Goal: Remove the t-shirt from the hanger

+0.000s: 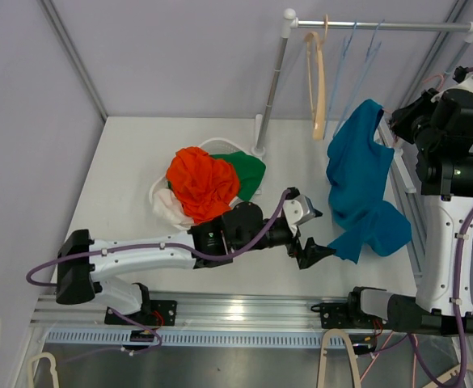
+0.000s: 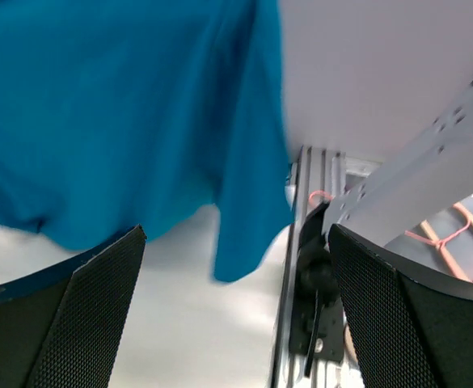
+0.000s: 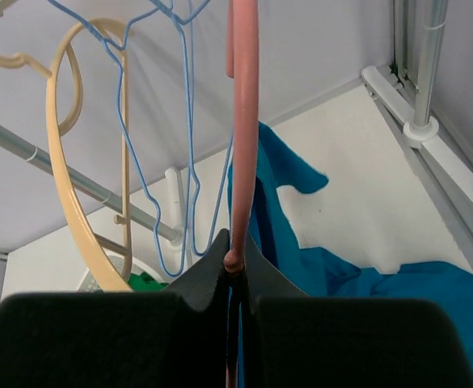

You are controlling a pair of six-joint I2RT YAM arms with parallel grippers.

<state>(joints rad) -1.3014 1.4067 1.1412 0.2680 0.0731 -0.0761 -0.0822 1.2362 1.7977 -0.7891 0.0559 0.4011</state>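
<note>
Next, I move my left gripper over to the teal t-shirt's lower hem corner (image 1: 352, 252) (image 2: 242, 255), the one nearest the front edge of the table, and close it there.
A teal t-shirt (image 1: 359, 182) hangs from a pink hanger (image 3: 244, 121) and its lower part hangs free above the table. My right gripper (image 1: 398, 121) is shut on the pink hanger and holds it up at the right, near the rail's end. In the right wrist view the hanger's rod rises from between the closed fingers (image 3: 236, 271), the teal cloth (image 3: 272, 202) behind it. My left gripper (image 1: 315, 252) is open and empty, well above the table just left of the shirt's hem. In the left wrist view the teal cloth (image 2: 123, 113) hangs just ahead of the spread fingers (image 2: 82, 299).
A clothes rail (image 1: 382, 26) at the back carries a beige hanger (image 1: 318, 81) and blue wire hangers (image 1: 357, 65). A white basket (image 1: 212, 149) holds orange (image 1: 200, 182), green and white clothes. The rail's right post (image 3: 424, 73) and a metal frame (image 1: 406, 190) run along the table's right edge.
</note>
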